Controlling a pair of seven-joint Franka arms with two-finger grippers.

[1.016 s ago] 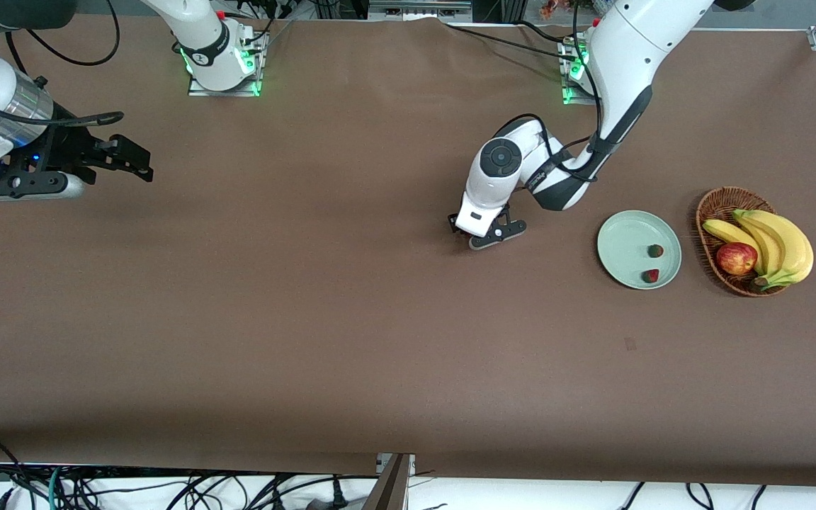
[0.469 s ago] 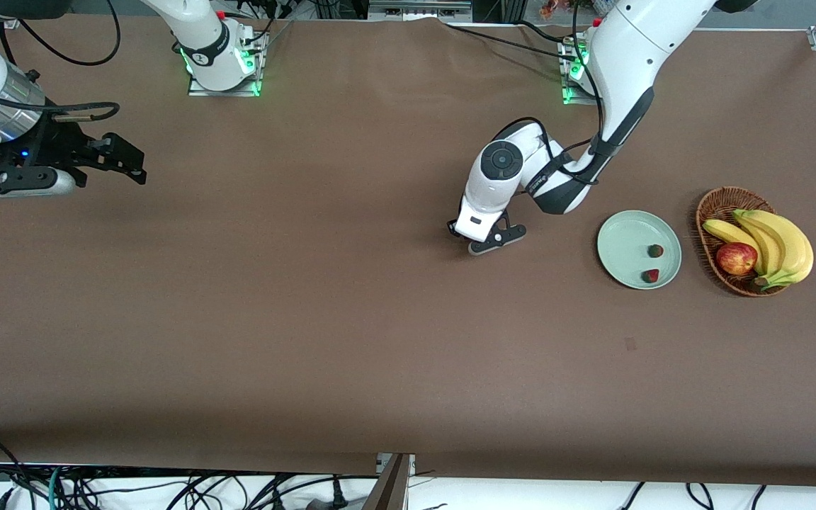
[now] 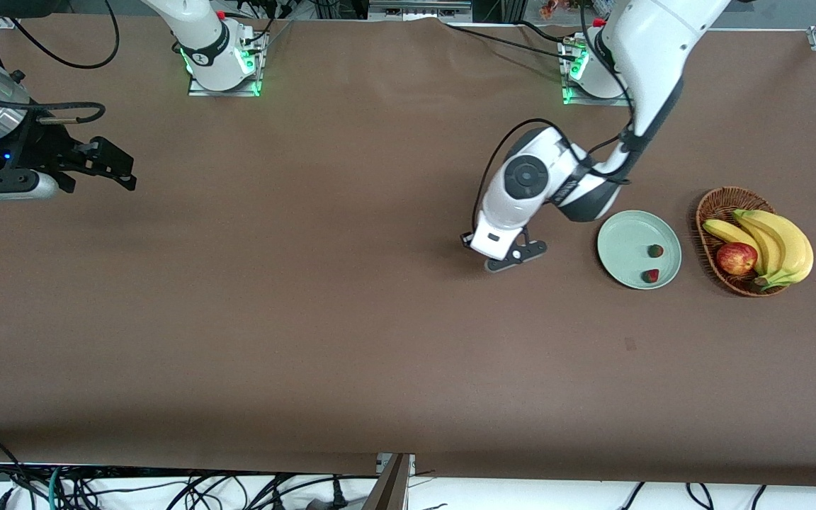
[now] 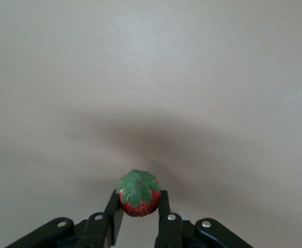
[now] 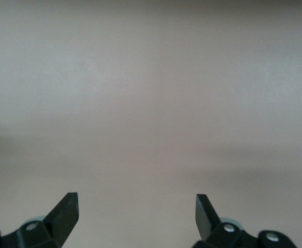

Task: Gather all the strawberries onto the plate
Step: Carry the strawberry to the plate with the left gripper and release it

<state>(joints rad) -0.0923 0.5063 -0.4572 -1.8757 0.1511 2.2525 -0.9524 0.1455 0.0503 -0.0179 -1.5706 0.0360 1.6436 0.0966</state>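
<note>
My left gripper has a strawberry. It will let go of it between the other strawberries on the pale green plate (image 3: 649,261).
In the left wrist view a small red strawberry (image 4: 138,195) with a green cap sits pinched between the fingers of my left gripper (image 4: 139,200), which is shut on it. In the front view this left gripper (image 3: 503,256) hangs over bare brown table beside the plate, on the side toward the right arm's end. Two more strawberries (image 3: 655,250) (image 3: 652,275) lie on the pale green plate (image 3: 624,237). My right gripper (image 3: 119,172) waits open at its own end of the table, and nothing lies between its fingers (image 5: 68,209).
A brown wicker basket (image 3: 714,205) stands beside the plate toward the left arm's end, holding bananas (image 3: 780,244) and a red-yellow apple (image 3: 736,258). Brown cloth covers the table. Cables hang below the table edge nearest the front camera.
The left gripper closed on the strawberry and has moved with it toward the plate. The right arm drew back a little toward its end of the table.
</note>
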